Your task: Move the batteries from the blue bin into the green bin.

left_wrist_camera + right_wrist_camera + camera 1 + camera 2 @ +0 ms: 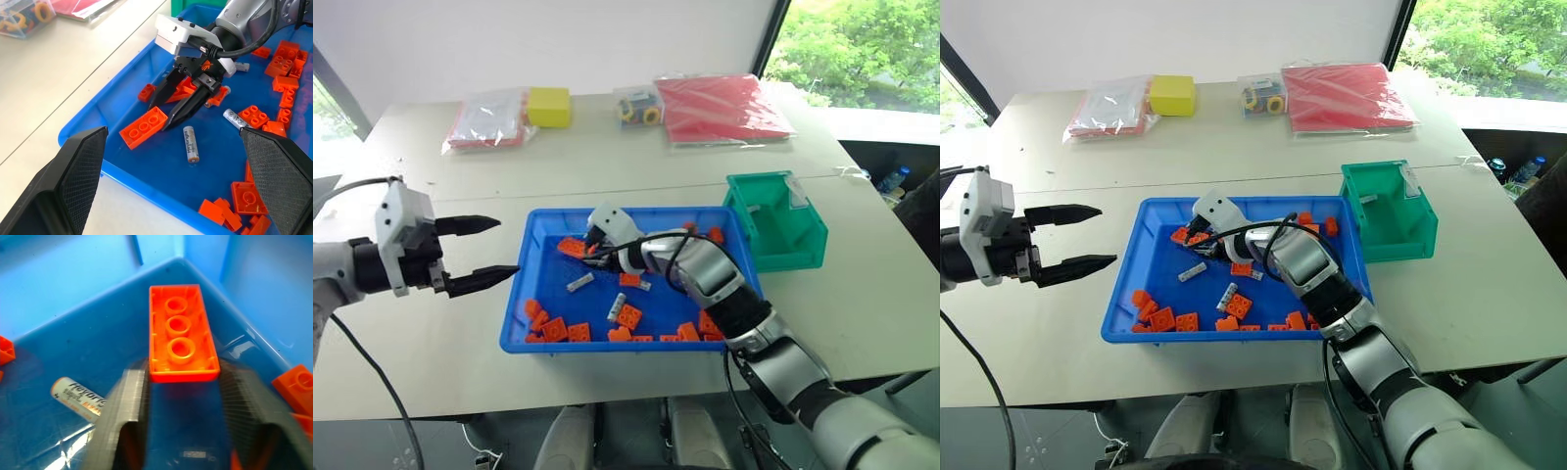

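Note:
The long orange brick is between my right gripper's fingers and a battery lies clear nearby, so I will leave the brick and grip that battery (579,282).
The blue bin (521,286) sits mid-table and holds orange bricks (629,315) and loose batteries (579,282), (616,307). My right gripper (160,115) is down in the bin's far left part. It is open, its fingertips on either side of the near end of a long orange brick (182,330). One battery (77,396) lies just beside one finger; the same battery (191,144) rests on the bin floor near the tips. My left gripper (507,247) hangs open and empty just left of the bin. The green bin (773,220) stands at the blue bin's far right corner.
At the table's far side lie a yellow block (548,106), a clear packet (487,119), a clear box with yellow rings (639,108) in it and a red packet (720,108). Bare tabletop surrounds both bins.

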You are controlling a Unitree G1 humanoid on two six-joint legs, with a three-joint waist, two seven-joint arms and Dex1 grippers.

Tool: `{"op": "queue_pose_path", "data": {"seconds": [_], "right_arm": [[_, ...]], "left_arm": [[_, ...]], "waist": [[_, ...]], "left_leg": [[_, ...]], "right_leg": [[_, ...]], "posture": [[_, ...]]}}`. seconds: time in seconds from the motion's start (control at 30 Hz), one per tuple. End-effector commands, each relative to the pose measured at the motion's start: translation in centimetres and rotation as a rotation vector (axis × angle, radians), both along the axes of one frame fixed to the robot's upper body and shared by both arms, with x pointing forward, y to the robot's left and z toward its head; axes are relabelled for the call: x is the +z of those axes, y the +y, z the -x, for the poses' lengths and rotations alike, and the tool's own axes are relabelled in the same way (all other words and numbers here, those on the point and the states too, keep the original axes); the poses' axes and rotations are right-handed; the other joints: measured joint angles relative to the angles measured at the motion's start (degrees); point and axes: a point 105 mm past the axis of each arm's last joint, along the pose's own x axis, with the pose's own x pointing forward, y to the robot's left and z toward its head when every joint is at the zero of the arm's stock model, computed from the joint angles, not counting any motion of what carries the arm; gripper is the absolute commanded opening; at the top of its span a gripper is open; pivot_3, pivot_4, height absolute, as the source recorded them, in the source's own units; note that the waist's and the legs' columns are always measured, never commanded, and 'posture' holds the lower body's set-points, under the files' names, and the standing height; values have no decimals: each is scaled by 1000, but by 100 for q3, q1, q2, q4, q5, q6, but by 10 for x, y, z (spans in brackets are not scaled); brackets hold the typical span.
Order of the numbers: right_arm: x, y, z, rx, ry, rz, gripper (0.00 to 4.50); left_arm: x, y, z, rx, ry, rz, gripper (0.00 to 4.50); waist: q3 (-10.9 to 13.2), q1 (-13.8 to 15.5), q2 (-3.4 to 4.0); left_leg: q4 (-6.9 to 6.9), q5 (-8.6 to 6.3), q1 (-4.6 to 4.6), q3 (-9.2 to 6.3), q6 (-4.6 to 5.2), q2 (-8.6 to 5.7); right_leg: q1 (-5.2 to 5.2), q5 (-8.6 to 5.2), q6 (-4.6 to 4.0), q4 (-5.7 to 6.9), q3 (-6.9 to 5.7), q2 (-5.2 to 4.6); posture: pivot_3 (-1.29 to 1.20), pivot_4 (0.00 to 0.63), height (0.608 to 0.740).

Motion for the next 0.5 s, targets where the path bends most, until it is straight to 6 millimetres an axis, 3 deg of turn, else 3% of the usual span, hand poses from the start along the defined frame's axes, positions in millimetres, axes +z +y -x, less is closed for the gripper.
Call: {"op": "queue_pose_path", "data": {"seconds": [0.03,0.17,0.23,0.37,0.5], "right_arm": [[34,7,-4,68,-127,-46,3620],[65,14,15,311,-214,-95,3620],[70,16,26,417,-221,-110,3620],[55,15,46,636,-205,-26,3620],[43,16,50,699,-205,18,3620]], "left_arm": [[7,0,-1,0,-39,-4,4500],[7,1,-1,5,-43,-3,4500],[7,1,-1,7,-46,-1,4500],[8,-2,3,-12,-36,2,4500],[7,-3,6,-28,-26,-6,4500]], "waist": [[0,-8,0],[0,-9,0],[0,-7,0],[0,-9,-1],[0,-9,-1]], "left_leg": [[0,1,0,0,-1,0],[2,2,3,0,-2,0],[2,2,3,0,-2,0],[3,2,6,0,-2,1],[3,2,7,-1,-2,2]], "right_leg": [[-1,0,0,2,0,0],[-1,0,0,7,0,2],[1,0,0,8,-1,3],[4,0,0,8,-1,4],[4,0,0,10,-1,5]], "posture": [[0,150,735],[0,150,735],[0,150,735],[0,150,735],[0,150,735]]}}
